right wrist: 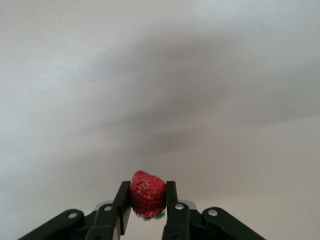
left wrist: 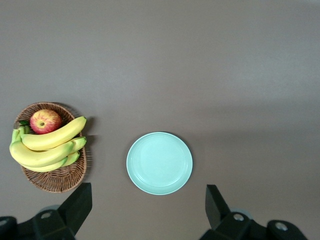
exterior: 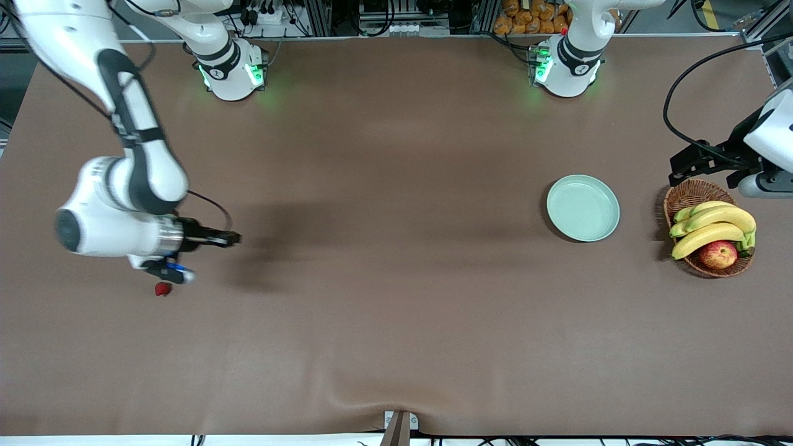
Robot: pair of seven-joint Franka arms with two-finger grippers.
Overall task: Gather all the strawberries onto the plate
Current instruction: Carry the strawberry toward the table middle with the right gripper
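The held strawberry, now hanging above the table, will go down from my right gripper onto the open mat about midway point(exterior: 411, 242) between the loose strawberry and the plate.
My right gripper point(right wrist: 148, 186) is shut on a red strawberry point(right wrist: 148, 201), which shows between its black fingers in the right wrist view. In the front view the right gripper point(exterior: 233, 238) hangs above the table near the right arm's end, and the held berry is hidden there. One loose strawberry is in view on the table, close by the right gripper in the front view. The mint-green plate point(exterior: 583, 207) sits empty toward the left arm's end and also shows in the left wrist view point(left wrist: 159, 163). My left gripper point(exterior: 684, 166) is open and empty, high over the table by the basket.
A brown wicker basket point(exterior: 687, 195) with bananas point(exterior: 712, 226) and a red-yellow apple point(exterior: 718, 254) stands beside the plate at the left arm's end. It also shows in the left wrist view point(left wrist: 55, 181). The brown mat has a wrinkle at its near edge.
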